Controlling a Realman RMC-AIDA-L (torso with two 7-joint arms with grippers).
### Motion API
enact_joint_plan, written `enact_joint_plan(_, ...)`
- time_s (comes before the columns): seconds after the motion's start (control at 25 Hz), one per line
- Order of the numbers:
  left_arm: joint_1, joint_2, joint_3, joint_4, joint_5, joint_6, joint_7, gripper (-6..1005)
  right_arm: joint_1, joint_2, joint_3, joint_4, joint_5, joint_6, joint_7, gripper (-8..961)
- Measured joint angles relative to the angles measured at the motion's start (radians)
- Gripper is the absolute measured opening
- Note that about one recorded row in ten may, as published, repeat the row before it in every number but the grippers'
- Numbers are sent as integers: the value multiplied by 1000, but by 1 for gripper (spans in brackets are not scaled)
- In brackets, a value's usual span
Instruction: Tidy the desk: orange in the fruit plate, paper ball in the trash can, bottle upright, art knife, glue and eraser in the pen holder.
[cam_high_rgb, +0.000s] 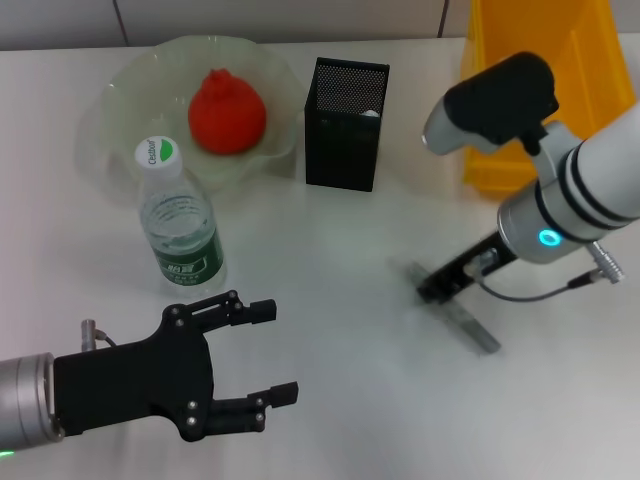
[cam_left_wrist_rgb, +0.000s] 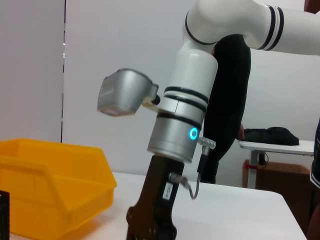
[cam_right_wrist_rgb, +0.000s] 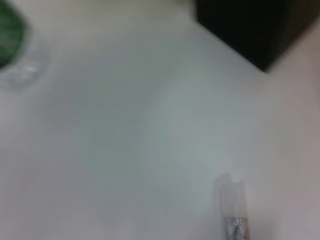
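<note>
My right gripper needs to let go of the art knife inside the black mesh pen holder (cam_high_rgb: 319, 102), at the side facing the fruit plate.
The orange (cam_high_rgb: 227, 112) lies in the pale green fruit plate (cam_high_rgb: 120, 90) at the back left. In front of the plate the bottle (cam_high_rgb: 180, 235) stands upright. The black mesh pen holder (cam_high_rgb: 345, 125) holds something white (cam_high_rgb: 370, 113). The grey art knife (cam_high_rgb: 465, 320) is held in my right gripper at the right, and its end shows in the right wrist view (cam_right_wrist_rgb: 232, 210). My right gripper (cam_high_rgb: 435, 285) is down at the knife's far end. My left gripper (cam_high_rgb: 283, 352) hovers open and empty at the front left, near the bottle. Paper ball, glue and eraser are out of view.
A yellow bin (cam_high_rgb: 545, 90) stands at the back right, behind my right arm, and it also shows in the left wrist view (cam_left_wrist_rgb: 50, 185). The white tabletop (cam_high_rgb: 330, 400) lies bare between the two grippers.
</note>
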Motion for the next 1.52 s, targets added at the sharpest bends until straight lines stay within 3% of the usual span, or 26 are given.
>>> enact_joint_plan(0.12, 1, 0, 0, 0, 0, 3, 0, 813, -65, -4, 62, -131, 94, -12, -72, 140)
enact_joint_plan(0.28, 2, 0, 0, 0, 0, 3, 0, 813, -206, -1, 219, -343, 312, 42, -275, 140)
enact_joint_plan(0.36, 2, 0, 0, 0, 0, 2, 0, 813, -272, -1, 266, -373, 495, 138, -454, 140)
enact_joint_plan(0.48, 0, 0, 0, -1, 0, 1, 0, 813, -315, -1, 288, -297, 809, 278, -774, 139)
enact_joint_plan(0.6, -2, 0, 0, -2, 0, 1, 0, 813, -267, -3, 311, -91, 1082, 343, -1100, 139)
enact_joint_plan(0.68, -3, 0, 0, -2, 0, 1, 0, 813, -187, -4, 339, 94, 1219, 345, -1270, 139)
enact_joint_plan(0.92, -4, 0, 0, -2, 0, 1, 0, 813, 78, -5, 450, 597, 1374, 349, -1625, 138)
enact_joint_plan(1.08, -6, 0, 0, -1, 0, 1, 0, 813, 162, -5, 483, 736, 1377, 370, -1725, 156)
enact_joint_plan(1.24, -8, 0, 0, 2, 0, 3, 0, 813, 202, -2, 479, 794, 1380, 416, -1755, 193)
enact_joint_plan(1.52, -8, 0, 0, 3, 0, 3, 0, 813, 198, 0, 475, 824, 1381, 420, -1752, 259)
